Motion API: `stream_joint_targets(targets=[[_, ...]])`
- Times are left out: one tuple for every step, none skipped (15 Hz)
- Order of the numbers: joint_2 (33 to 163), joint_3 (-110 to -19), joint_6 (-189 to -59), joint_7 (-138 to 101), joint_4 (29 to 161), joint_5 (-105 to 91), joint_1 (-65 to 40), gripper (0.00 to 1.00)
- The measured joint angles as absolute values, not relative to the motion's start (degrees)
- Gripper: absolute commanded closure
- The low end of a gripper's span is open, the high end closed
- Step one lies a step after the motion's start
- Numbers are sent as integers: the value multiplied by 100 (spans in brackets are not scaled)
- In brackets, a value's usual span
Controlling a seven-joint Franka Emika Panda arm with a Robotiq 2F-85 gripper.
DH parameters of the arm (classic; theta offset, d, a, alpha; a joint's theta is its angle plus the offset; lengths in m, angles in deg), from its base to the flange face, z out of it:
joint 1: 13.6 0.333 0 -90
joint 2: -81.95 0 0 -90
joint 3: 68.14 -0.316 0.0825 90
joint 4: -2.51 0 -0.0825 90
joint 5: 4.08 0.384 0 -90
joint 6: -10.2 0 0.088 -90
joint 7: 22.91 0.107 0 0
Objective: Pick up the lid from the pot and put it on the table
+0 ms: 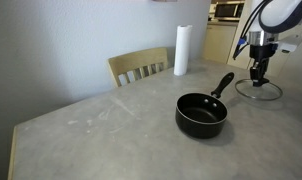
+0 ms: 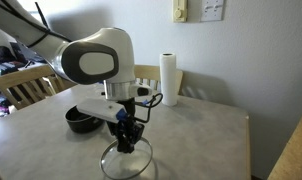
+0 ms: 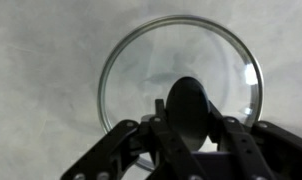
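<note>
My gripper is to let go of the clear glass lid on the grey table (image 1: 248, 95), setting it free close beyond the end of the pot's handle.
The clear glass lid (image 1: 274, 93) is held just above the grey table (image 1: 101, 135), apart from the pot and beyond the end of its handle. It also shows in an exterior view (image 2: 110, 162) and in the wrist view (image 3: 161, 55). My gripper (image 1: 259, 76) points straight down over the lid's middle, with its fingers on either side of the black knob and closed on it (image 3: 189, 118). It also shows in an exterior view (image 2: 126, 143). The black pot (image 1: 201, 113) stands uncovered mid-table, its handle pointing towards the lid. In an exterior view the pot (image 2: 81, 121) is partly behind the arm.
A white paper towel roll (image 1: 181, 50) stands at the table's far edge next to a light wooden chair (image 1: 139, 68). The roll also shows in an exterior view (image 2: 170, 75), and a wooden chair (image 2: 26, 85) stands beside the table.
</note>
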State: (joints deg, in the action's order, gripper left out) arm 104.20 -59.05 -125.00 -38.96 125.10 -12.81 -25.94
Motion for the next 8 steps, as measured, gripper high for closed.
stream_joint_targets(targets=[[10477,-5922,-12510,-3854,12454,-1275,-2593,85],[10537,-5936,-12527,-3814,12410,-1266,-2593,85],[10597,-5951,-12537,-3791,12369,-1220,-2596,85],[10669,-5967,-12538,-3790,12324,-1123,-2603,85],[10739,-5985,-12539,-3790,12289,-1004,-2616,85],[10815,-6006,-12539,-3793,12248,-873,-2636,85],[10889,-6027,-12542,-3794,12216,-753,-2662,85],[10957,-6039,-12552,-3796,12182,-656,-2684,85]])
